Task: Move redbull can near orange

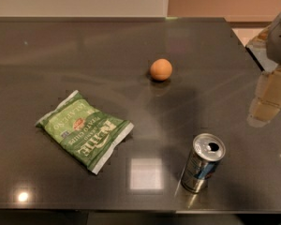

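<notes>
The gripper will grip the upper side [204, 160] of the redbull can just below its top, to move it near the orange.
The redbull can [203, 163] stands upright near the front edge of the dark table, right of centre, with its opened pull-tab top showing. The orange [160, 70] lies farther back near the table's middle, well apart from the can. My gripper [268, 102] is at the right edge of the view, above and to the right of the can, not touching it. Its grey body and pale fingers [270, 95] show, the fingers pointing down over the table.
A green chip bag [84, 130] lies flat on the left part of the dark table [47, 55]. The table's front edge runs just below the can. A wall rises behind the far edge.
</notes>
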You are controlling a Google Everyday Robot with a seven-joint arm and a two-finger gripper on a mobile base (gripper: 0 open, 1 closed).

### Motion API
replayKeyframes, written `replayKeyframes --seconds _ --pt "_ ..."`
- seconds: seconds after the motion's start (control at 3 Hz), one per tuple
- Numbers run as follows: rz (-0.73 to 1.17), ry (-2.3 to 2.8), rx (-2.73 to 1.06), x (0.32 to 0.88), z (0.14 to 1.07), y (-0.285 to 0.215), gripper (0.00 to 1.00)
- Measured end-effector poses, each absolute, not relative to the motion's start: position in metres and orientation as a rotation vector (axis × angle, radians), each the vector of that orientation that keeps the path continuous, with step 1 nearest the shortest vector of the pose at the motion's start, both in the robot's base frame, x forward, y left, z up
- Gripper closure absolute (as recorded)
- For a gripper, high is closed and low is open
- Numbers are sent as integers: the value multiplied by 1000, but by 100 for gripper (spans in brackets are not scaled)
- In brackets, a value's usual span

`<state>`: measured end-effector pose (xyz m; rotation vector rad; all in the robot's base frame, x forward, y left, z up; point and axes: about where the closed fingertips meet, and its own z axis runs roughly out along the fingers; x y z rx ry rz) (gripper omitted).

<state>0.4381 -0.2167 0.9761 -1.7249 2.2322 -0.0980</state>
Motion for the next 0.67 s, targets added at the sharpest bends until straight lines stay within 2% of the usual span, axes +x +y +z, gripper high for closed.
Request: replayKeyframes --seconds 0.67 --pt "-97 2225 -1726 438 977 -216 0"
